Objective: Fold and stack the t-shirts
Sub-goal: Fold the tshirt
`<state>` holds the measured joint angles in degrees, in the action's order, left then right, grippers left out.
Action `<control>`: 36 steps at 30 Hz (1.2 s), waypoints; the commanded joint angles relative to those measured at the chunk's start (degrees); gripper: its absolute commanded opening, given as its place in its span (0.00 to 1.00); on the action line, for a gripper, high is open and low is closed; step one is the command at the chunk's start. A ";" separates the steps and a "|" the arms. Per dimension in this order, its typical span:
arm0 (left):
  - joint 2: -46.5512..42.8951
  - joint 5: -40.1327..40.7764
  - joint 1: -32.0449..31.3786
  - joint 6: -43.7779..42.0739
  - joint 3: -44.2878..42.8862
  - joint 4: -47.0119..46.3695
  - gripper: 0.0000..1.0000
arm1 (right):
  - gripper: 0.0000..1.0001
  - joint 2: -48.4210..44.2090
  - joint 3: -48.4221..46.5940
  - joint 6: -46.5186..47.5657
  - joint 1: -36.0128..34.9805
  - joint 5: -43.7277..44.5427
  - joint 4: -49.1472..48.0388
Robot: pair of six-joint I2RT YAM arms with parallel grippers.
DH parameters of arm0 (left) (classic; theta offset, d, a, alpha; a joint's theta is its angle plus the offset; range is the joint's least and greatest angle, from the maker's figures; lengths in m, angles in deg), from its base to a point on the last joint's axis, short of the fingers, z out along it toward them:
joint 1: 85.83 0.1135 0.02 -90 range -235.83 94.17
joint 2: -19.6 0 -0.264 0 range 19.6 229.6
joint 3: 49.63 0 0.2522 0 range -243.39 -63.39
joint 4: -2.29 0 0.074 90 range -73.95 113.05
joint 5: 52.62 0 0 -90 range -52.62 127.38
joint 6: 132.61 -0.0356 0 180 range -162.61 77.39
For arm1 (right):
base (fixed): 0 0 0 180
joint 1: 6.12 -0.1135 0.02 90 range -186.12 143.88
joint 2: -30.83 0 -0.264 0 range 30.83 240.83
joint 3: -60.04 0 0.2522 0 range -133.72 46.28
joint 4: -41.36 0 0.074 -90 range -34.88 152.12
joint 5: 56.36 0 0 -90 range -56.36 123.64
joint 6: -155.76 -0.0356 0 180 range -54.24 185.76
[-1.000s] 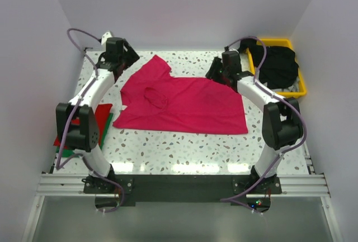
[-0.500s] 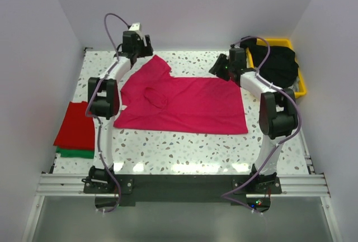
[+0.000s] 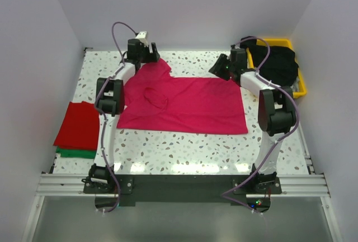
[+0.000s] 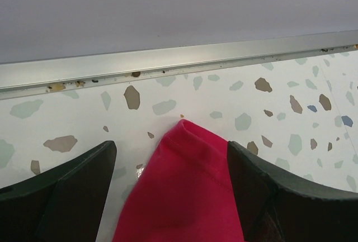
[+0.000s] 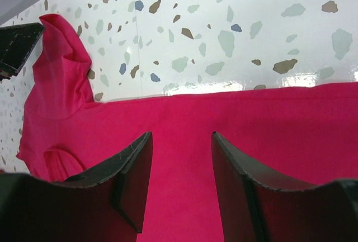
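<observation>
Next, I close my right gripper at the far corner (image 3: 238, 81) of the magenta-pink t-shirt, beside the yellow tray.
A magenta-pink t-shirt (image 3: 184, 102) lies spread flat on the speckled table. My left gripper (image 3: 152, 56) is open at the shirt's far left sleeve tip (image 4: 193, 141), with a finger (image 4: 72, 180) on each side of it. My right gripper (image 3: 219, 70) is open well to the left of the shirt's far right corner (image 5: 224, 124), its fingers (image 5: 131, 169) over the cloth. A folded red shirt (image 3: 78, 124) lies on a folded green one (image 3: 75, 153) at the left edge. Black shirts (image 3: 277, 66) fill the yellow tray.
The yellow tray (image 3: 302, 88) stands at the far right corner. A metal rail (image 4: 168, 60) runs along the table's back edge just beyond the left gripper. Grey walls close in the back and both sides.
The left arm has swung from the far left corner rightward to the shirt's sleeve tip, uncovering the red and green stack. The right arm has shifted slightly toward the back.
</observation>
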<state>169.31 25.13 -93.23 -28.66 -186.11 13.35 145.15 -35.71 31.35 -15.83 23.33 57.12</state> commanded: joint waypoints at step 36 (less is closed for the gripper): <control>-5.21 -3.48 -1.04 4.06 5.11 -12.06 0.03 | 0.48 0.72 -5.09 8.12 5.41 12.23 8.89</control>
<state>170.34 22.62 -94.10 -23.78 -182.35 6.16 145.78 -36.33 35.28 -10.85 29.58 62.45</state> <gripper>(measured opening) 0.046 0.484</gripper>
